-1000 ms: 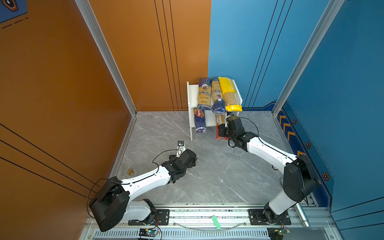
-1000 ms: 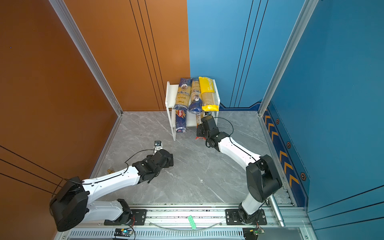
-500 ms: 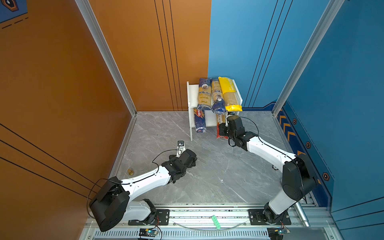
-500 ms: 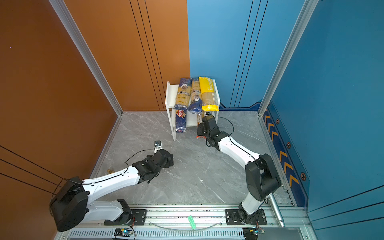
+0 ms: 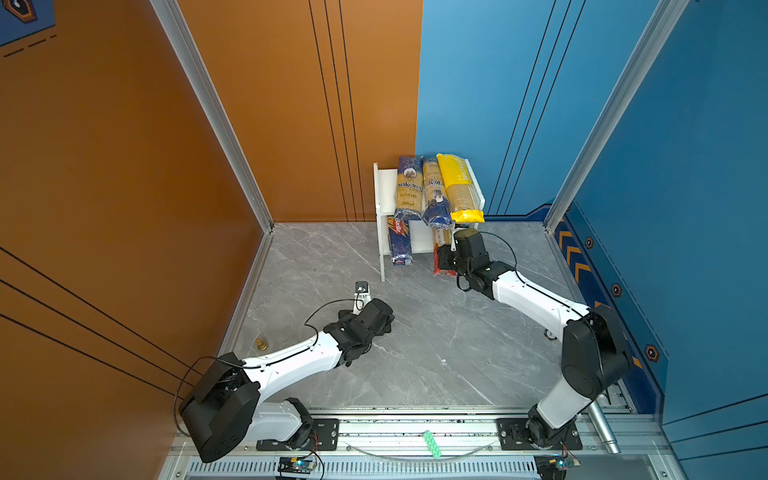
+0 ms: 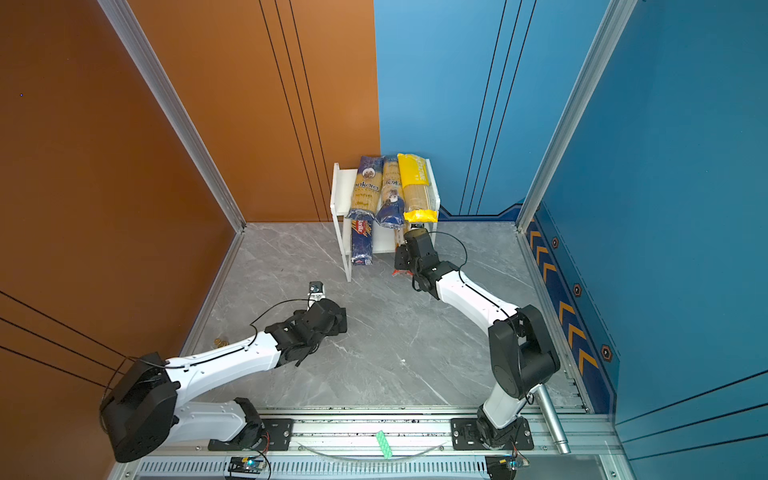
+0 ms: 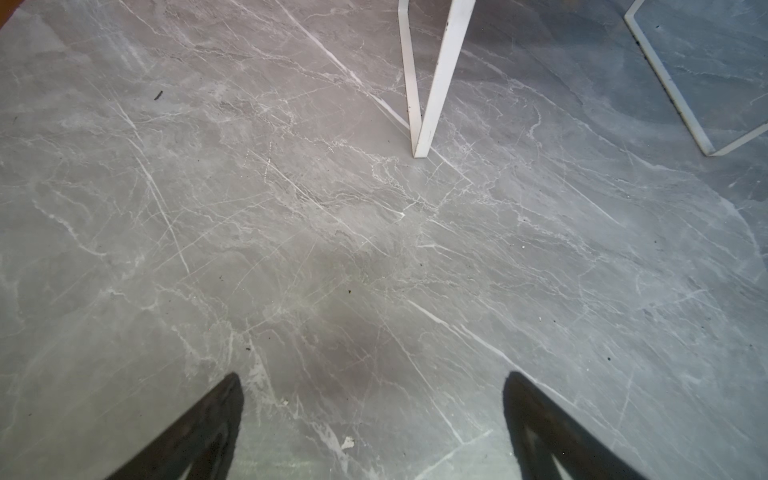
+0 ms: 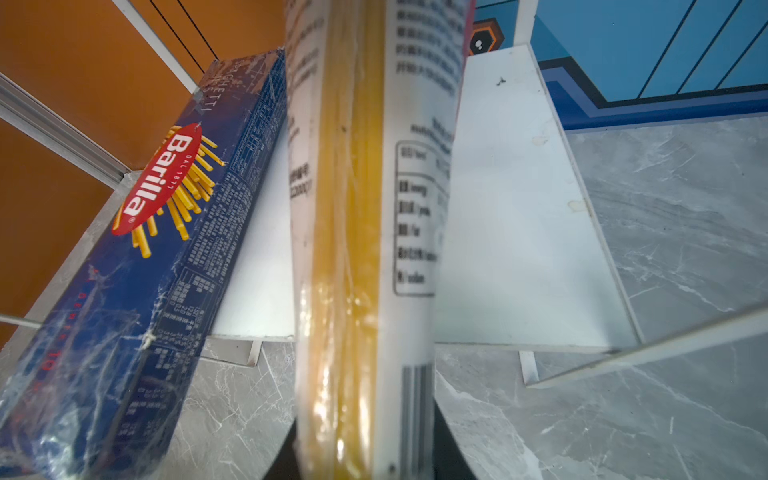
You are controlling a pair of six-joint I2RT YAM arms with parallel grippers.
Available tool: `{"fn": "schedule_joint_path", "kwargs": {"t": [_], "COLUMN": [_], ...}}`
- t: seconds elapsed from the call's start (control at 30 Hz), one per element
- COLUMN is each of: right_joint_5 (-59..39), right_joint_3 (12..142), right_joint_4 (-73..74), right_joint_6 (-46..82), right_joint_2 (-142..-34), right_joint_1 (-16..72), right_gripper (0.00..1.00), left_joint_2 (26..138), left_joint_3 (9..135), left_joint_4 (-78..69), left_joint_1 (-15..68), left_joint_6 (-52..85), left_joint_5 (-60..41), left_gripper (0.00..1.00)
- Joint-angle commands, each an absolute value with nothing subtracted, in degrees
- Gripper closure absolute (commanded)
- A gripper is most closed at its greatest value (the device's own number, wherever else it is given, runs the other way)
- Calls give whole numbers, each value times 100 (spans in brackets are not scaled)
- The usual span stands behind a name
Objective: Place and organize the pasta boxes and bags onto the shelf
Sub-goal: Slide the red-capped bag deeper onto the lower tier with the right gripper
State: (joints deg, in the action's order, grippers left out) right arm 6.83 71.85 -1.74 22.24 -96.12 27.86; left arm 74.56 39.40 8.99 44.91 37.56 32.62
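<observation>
The robot's right gripper should release the clear pack on the shelf's lower board (image 5: 437,242) (image 8: 365,240), next to the dark blue Barilla pack.
The white shelf (image 5: 385,189) stands against the back wall. Its top board carries two navy-and-yellow ankara packs (image 5: 409,187) (image 5: 434,189) and a bright yellow pack (image 5: 459,187). A dark blue Barilla pack (image 5: 400,245) (image 8: 166,232) lies on the lower board (image 8: 519,228), jutting out in front. My right gripper (image 5: 446,257) (image 8: 365,449) is shut on the clear pack with red ends (image 5: 440,237) (image 8: 357,249), whose far end reaches over the lower board beside the Barilla. My left gripper (image 5: 380,320) (image 7: 372,375) hangs open and empty over the floor, short of a shelf leg (image 7: 432,104).
Orange wall panels close the left side and blue ones the right, and the back is half orange, half blue. Small brass-coloured pieces (image 5: 261,343) lie by the left wall. A green strip (image 5: 430,443) rests on the front rail. Grey marble floor (image 5: 415,353) spreads between the arms.
My right gripper has edged slightly toward the shelf with the clear pack in it. The left arm has stayed still.
</observation>
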Motion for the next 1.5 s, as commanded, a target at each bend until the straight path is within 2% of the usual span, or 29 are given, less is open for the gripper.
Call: {"fn": "schedule_joint_path", "kwargs": {"t": [0.0, 0.6, 1.13, 1.23, 1.47], "right_joint_5": [702, 727, 716, 729, 744], "right_joint_3": [7643, 7616, 7558, 7559, 7536], "right_joint_4": [790, 940, 932, 918, 914], "right_joint_6": [2057, 2008, 2040, 2039, 2048], "right_joint_2": [-9508, -9490, -9666, -9677, -9666], "right_joint_1": [2742, 2716, 2698, 2704, 2707], "right_gripper": [99, 99, 79, 70, 66], "left_joint_2": [7531, 7583, 7563, 7567, 7595], "left_joint_3": [3902, 3945, 3937, 3938, 3955], "left_joint_4": [949, 975, 993, 1002, 993], "left_joint_1": [4462, 4447, 4439, 4434, 4440], "left_joint_6": [3779, 3753, 3754, 3753, 3762], "left_joint_5": [3371, 3353, 3377, 3377, 3349], "left_gripper": [2, 2, 2, 2, 2]}}
